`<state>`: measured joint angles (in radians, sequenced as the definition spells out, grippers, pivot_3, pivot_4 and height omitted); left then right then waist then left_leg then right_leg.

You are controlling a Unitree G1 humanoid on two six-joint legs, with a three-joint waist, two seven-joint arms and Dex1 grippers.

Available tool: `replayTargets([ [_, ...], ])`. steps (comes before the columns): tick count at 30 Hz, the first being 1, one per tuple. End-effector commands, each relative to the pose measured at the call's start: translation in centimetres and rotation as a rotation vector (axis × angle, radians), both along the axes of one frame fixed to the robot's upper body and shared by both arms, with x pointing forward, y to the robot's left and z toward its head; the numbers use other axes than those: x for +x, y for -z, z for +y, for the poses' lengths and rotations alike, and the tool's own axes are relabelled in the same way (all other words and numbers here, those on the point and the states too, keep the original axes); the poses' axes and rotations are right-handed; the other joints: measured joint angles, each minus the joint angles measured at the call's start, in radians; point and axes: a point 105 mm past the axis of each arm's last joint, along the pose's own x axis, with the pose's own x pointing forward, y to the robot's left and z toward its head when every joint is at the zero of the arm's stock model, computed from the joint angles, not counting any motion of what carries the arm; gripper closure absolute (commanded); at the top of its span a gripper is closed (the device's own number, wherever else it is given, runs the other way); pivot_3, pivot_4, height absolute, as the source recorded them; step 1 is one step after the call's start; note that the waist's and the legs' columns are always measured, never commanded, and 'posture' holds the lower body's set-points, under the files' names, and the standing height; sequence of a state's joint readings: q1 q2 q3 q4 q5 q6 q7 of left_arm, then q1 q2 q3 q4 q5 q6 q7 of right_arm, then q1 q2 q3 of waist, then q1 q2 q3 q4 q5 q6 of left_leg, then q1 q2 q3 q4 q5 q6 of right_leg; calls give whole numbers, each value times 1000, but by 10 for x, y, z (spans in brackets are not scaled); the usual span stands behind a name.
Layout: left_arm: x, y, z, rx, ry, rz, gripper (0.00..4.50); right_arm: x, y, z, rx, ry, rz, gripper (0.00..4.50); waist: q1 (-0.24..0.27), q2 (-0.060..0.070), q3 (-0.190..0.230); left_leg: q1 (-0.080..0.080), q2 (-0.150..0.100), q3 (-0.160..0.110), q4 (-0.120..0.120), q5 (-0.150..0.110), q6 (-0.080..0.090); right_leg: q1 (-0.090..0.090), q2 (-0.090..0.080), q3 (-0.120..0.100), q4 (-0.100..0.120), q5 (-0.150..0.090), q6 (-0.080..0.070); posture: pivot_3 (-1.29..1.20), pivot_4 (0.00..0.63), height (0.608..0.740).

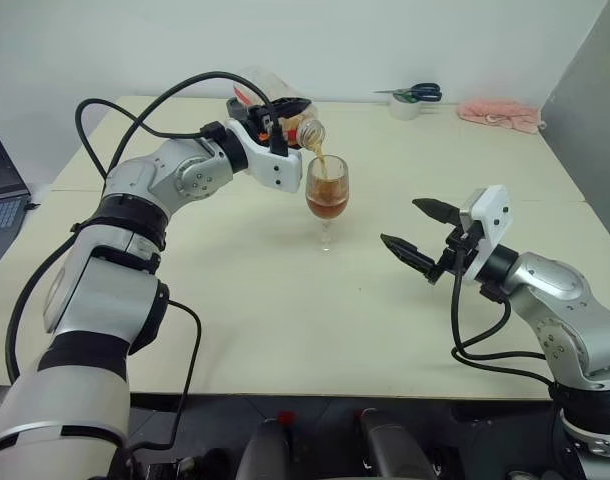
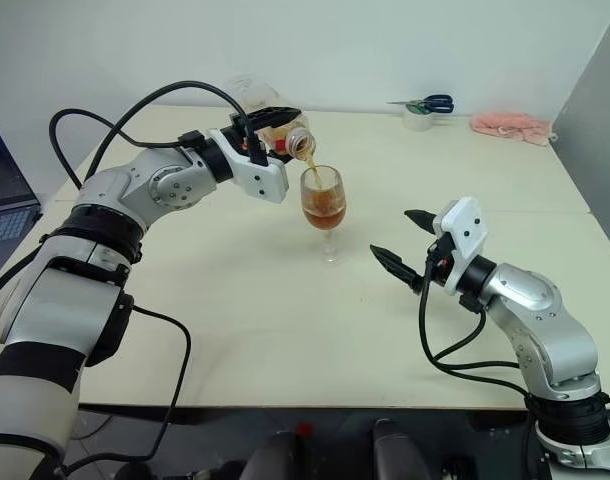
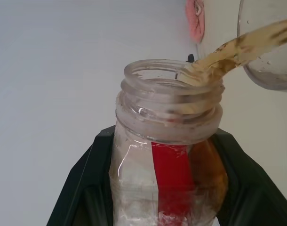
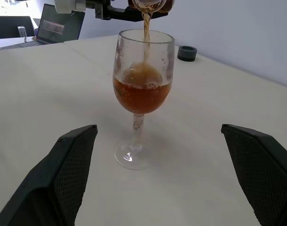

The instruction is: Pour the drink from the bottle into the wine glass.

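The robot's left gripper should set the bottle down upright on the cream table, on the laptop side of the wine glass (image 1: 213,204).
My left gripper (image 1: 278,124) is shut on the bottle (image 1: 303,128), a clear plastic one with a red label strip (image 3: 171,174). It is tipped over, with its open mouth just above the rim of the wine glass (image 1: 327,195). A thin amber stream of the drink (image 1: 321,160) falls from the mouth into the bowl, which is about half full (image 4: 141,94). The glass stands upright on the table's middle. To the glass's right, a short way off, my right gripper (image 1: 400,222) is open and empty, its fingers (image 4: 68,165) pointing toward the glass.
At the cream table's (image 1: 235,300) far edge lie scissors on a tape roll (image 1: 415,97) and a pink cloth (image 1: 500,113). A laptop (image 1: 0,190) sits off the table's left side. A grey panel (image 1: 595,110) stands at the right.
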<state>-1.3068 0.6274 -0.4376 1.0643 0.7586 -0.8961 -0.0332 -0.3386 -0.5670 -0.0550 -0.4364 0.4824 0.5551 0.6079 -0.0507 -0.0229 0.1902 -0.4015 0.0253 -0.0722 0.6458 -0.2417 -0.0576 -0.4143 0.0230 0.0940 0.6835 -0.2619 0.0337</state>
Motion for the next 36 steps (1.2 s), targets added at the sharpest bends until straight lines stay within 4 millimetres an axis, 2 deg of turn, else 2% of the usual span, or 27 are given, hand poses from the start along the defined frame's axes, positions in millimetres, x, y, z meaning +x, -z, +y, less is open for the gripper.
replayTargets([
  [1,-4,-22,-4,-24,20,-64,2357,0,-13,3,-6,-13,-63,0,0,0,0,0,0,0,0,0,0,0,0,0,0,0,0,0,150,740],
  [22,-6,-24,-12,-37,49,-61,2357,0,-15,3,-3,1,-78,0,0,0,0,0,0,0,0,0,0,0,0,0,1,0,0,0,150,740],
  [31,-6,-23,-6,-176,58,34,2358,1,-33,6,-6,-25,-126,0,-3,0,0,1,0,0,0,0,0,0,0,0,2,0,0,0,150,740],
  [36,-4,-30,11,-419,57,136,2358,1,-51,15,1,-83,-165,0,-5,0,0,2,0,0,0,0,0,0,0,0,5,0,0,0,150,740],
])
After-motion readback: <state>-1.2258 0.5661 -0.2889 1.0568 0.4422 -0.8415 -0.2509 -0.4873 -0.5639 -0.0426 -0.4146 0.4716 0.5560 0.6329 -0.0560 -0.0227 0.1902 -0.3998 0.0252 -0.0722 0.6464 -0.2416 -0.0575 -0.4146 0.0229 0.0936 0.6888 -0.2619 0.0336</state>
